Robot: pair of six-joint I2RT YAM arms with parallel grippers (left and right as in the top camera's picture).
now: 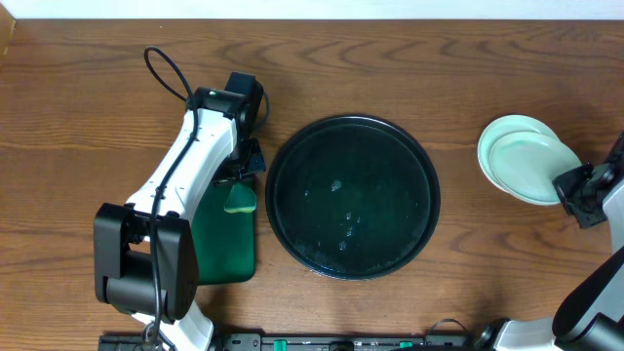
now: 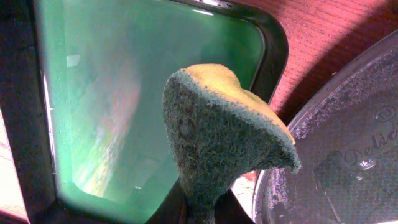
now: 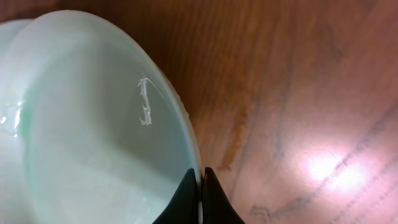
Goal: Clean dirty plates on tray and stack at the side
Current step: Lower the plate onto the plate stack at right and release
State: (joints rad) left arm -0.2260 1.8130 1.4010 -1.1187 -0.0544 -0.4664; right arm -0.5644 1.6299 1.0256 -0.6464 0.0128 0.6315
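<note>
The green and yellow sponge will go down in the middle of the green rectangular dish (image 1: 218,215) (image 2: 155,118) from my left gripper.
A round dark tray (image 1: 352,198) lies mid-table with no plate on it; its rim shows in the left wrist view (image 2: 348,143). My left gripper (image 1: 246,175) is shut on a green and yellow sponge (image 2: 217,130), held over the edge of a green rectangular dish (image 2: 143,93) left of the tray. Two pale green plates (image 1: 522,156) are stacked at the far right. My right gripper (image 3: 201,186) is shut on the rim of the top pale green plate (image 3: 93,130), which rests on the lower one.
The green dish (image 1: 222,244) lies under my left arm, by the tray's left rim. Bare wooden table lies beyond the tray and at the far left. My right arm (image 1: 595,292) reaches in from the lower right edge.
</note>
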